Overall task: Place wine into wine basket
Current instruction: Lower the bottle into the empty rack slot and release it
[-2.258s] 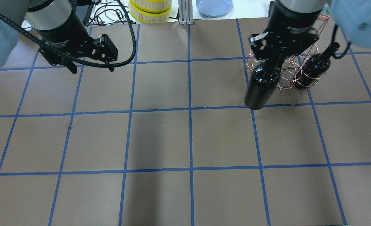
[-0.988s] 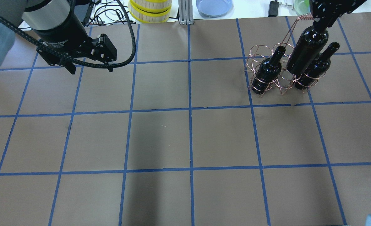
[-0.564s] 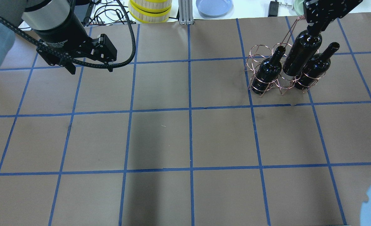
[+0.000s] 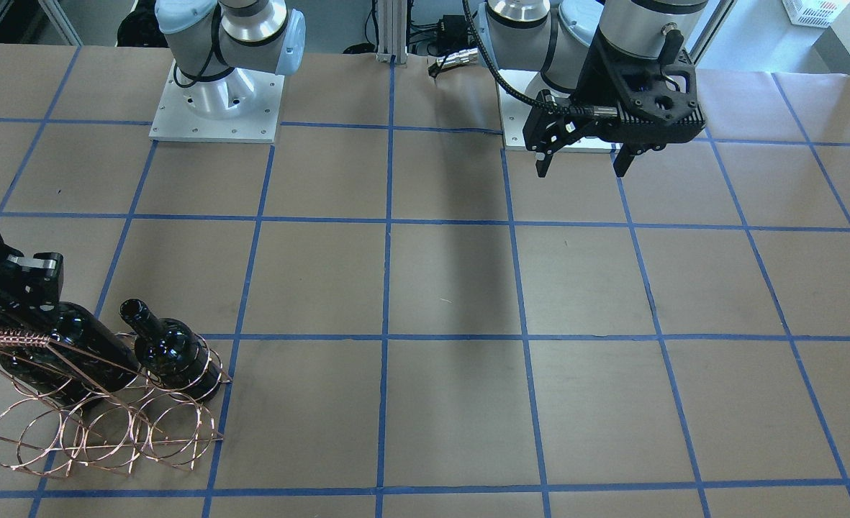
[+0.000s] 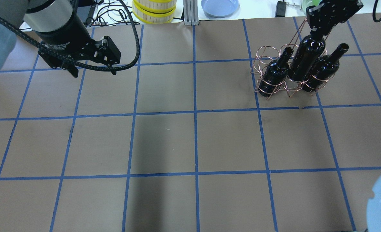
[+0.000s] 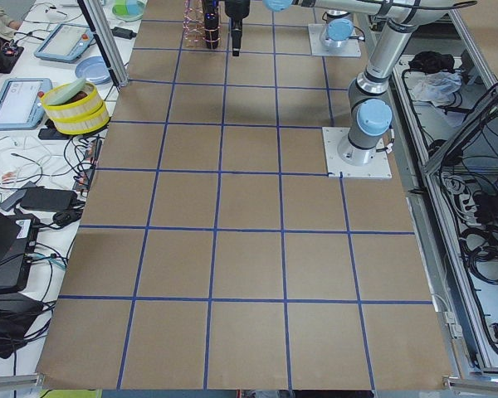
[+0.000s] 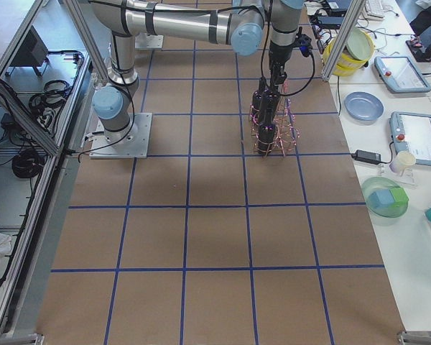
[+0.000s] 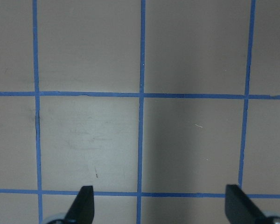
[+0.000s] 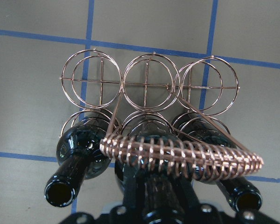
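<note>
My right gripper will let go of the wine bottle in the middle ring (image 4: 121, 367) (image 9: 147, 136), so that it sits between the two dark bottles.
The copper wire wine basket (image 5: 263, 53) stands at the far right of the table, with a dark bottle (image 5: 274, 75) in its left ring and another (image 5: 324, 69) in its right ring. Between them a third wine bottle (image 5: 306, 59) stands tilted with its base down in the middle ring. My right gripper (image 5: 318, 33) is shut on its neck. In the right wrist view the twisted handle (image 9: 182, 156) crosses over that bottle, and the basket's back row of rings (image 9: 147, 84) holds nothing. My left gripper (image 5: 94, 71) hangs open at the far left, with nothing between its fingers (image 8: 84, 205).
The table is brown paper with a blue tape grid. Past its far edge sit a yellow-rimmed stack (image 5: 154, 11), a blue plate (image 5: 220, 6) and a metal post (image 5: 190, 13). Both arm bases (image 4: 216, 101) are bolted at the robot's side.
My right gripper has come down with the third bottle, and its base has sunk from above the basket into the middle ring. The left arm has not moved.
</note>
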Motion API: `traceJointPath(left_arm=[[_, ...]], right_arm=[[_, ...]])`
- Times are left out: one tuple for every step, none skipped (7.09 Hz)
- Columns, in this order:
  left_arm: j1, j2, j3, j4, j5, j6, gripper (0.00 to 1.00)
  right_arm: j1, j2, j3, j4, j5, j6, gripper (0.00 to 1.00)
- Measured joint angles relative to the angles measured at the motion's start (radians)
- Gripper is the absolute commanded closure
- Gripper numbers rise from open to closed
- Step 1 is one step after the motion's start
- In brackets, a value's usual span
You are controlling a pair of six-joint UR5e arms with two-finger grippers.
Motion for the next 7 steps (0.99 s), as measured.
traceJointPath(left_arm=[[0.000, 0.001, -0.003, 0.000, 0.000, 0.000, 0.00], [0.000, 0.001, -0.004, 0.000, 0.000, 0.000, 0.00], [0.000, 0.001, -0.004, 0.001, 0.000, 0.000, 0.00], [0.000, 0.001, -0.004, 0.001, 0.000, 0.000, 0.00], [0.000, 0.001, -0.004, 0.001, 0.000, 0.000, 0.00], [0.000, 0.001, -0.004, 0.001, 0.000, 0.000, 0.00], [0.000, 0.001, -0.004, 0.001, 0.000, 0.000, 0.00]], right_arm=[[0.000, 0.002, 0.005, -0.001, 0.004, -0.001, 0.82], [-0.001, 0.006, 0.016, -0.016, 0.006, -0.003, 0.83], [-0.001, 0.008, 0.039, -0.048, 0.006, -0.004, 0.82], [-0.001, 0.010, 0.064, -0.077, 0.006, -0.004, 0.82], [-0.001, 0.016, 0.082, -0.098, 0.006, -0.003, 0.82], [-0.001, 0.024, 0.093, -0.107, 0.006, -0.002, 0.76], [-0.001, 0.029, 0.101, -0.110, 0.007, -0.001, 0.67]])
